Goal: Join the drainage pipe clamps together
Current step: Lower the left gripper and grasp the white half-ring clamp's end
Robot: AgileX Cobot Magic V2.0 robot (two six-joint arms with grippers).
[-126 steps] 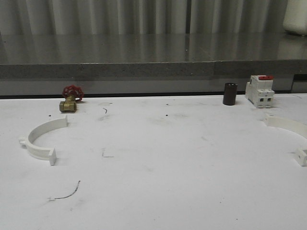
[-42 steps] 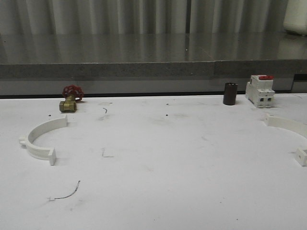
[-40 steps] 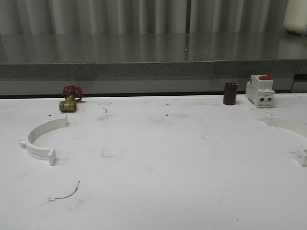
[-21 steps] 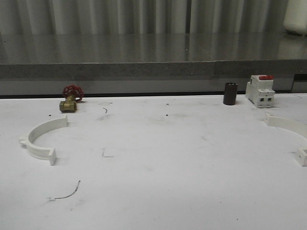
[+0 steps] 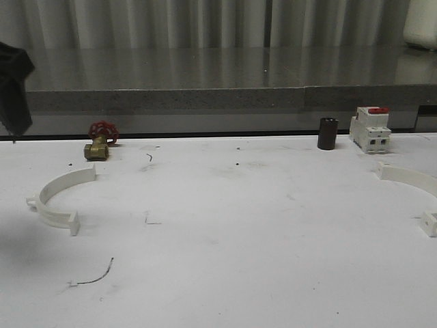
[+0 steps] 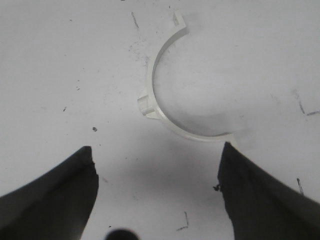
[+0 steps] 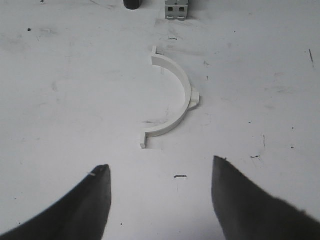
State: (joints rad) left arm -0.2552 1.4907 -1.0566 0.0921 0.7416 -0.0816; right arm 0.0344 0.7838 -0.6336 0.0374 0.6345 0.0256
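I need to close my left gripper on the small block [image 5: 32, 201] [image 6: 148, 104] at the outer middle of the clamp half near the brass valve.
Two white half-ring drainage pipe clamps lie flat and far apart on the white table. The left clamp half [image 5: 57, 199] lies at the table's left, also seen in the left wrist view [image 6: 159, 102]. The right clamp half [image 5: 414, 182] lies at the right edge, partly cut off, and shows whole in the right wrist view [image 7: 176, 97]. My left gripper [image 6: 157, 149] hangs open above the table, just short of its clamp half. My right gripper [image 7: 160, 164] is open too, a little short of its half. Nothing is between either pair of fingers. A dark part of my left arm [image 5: 13, 85] shows at the upper left.
A brass valve with a red handwheel [image 5: 101, 141] sits behind the left clamp half. A dark cylinder [image 5: 328, 133] and a white red-topped breaker [image 5: 370, 129] stand at the back right, near the right half. A grey ledge [image 5: 218, 99] runs behind the table.
My left arm has come into the front view at the upper left, casting a shadow near the left clamp half. Both clamp halves lie where they were.
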